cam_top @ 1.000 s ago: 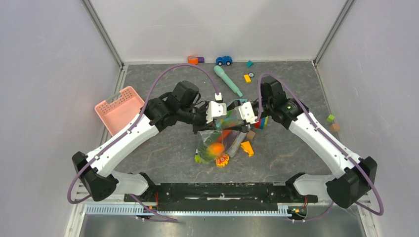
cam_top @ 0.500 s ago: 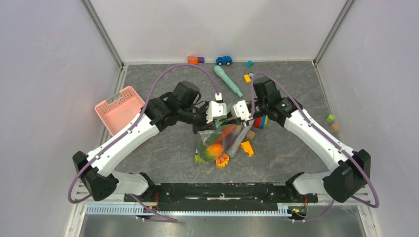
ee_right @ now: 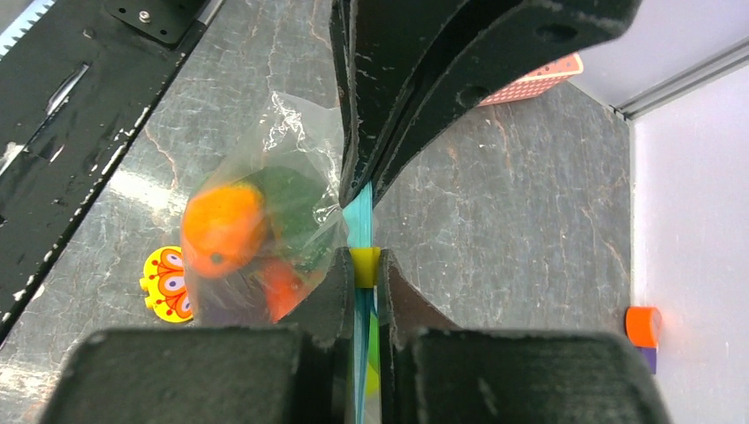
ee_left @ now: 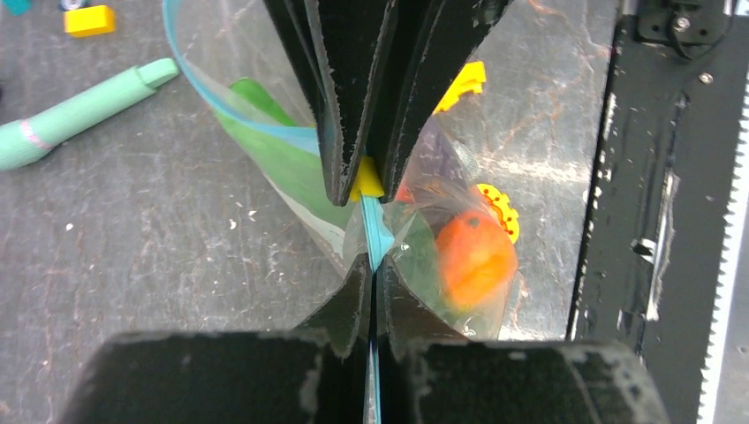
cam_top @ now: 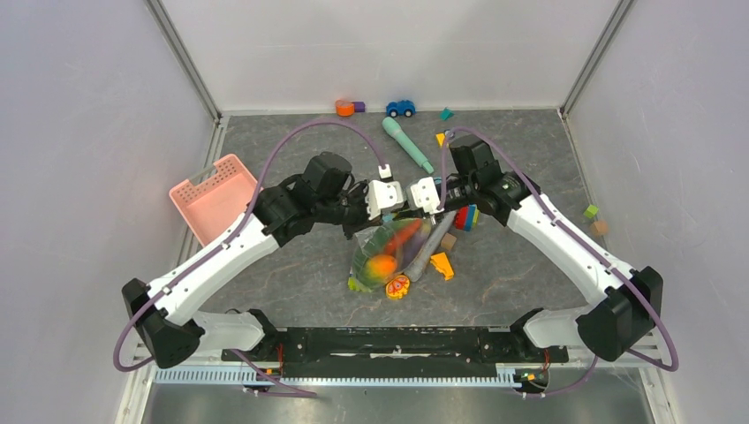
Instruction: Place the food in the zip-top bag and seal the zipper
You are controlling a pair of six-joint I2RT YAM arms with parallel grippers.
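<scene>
The robot's right gripper should release the zip-top bag on the table (cam_top: 369,195) between the pink basket and the grey microphone. The bag now hangs over the middle of the table.
The zip-top bag (cam_top: 387,254) hangs between both grippers over the middle of the table. It holds the food: an orange piece (cam_top: 382,266), a red-orange piece (cam_top: 407,233) and green pieces. My left gripper (ee_left: 371,265) is shut on the teal zipper (ee_left: 374,231). My right gripper (ee_right: 363,265) faces it tip to tip, shut on the zipper (ee_right: 359,216) with the yellow slider (ee_right: 363,267) between its fingers. In the top view the left gripper (cam_top: 399,208) and right gripper (cam_top: 414,208) nearly touch. Part of the zipper curves away open (ee_left: 190,66) in the left wrist view.
A pink basket (cam_top: 212,194) stands at the left. A teal stick (cam_top: 406,144), blue car (cam_top: 400,108) and small blocks (cam_top: 442,140) lie at the back. A flat oval toy (cam_top: 397,286), an orange block (cam_top: 442,265) and a grey stick (cam_top: 430,246) lie beside the bag.
My right gripper has moved left up to the left gripper and shut on the zipper. The left gripper has kept its grip, and the bag has shifted slightly.
</scene>
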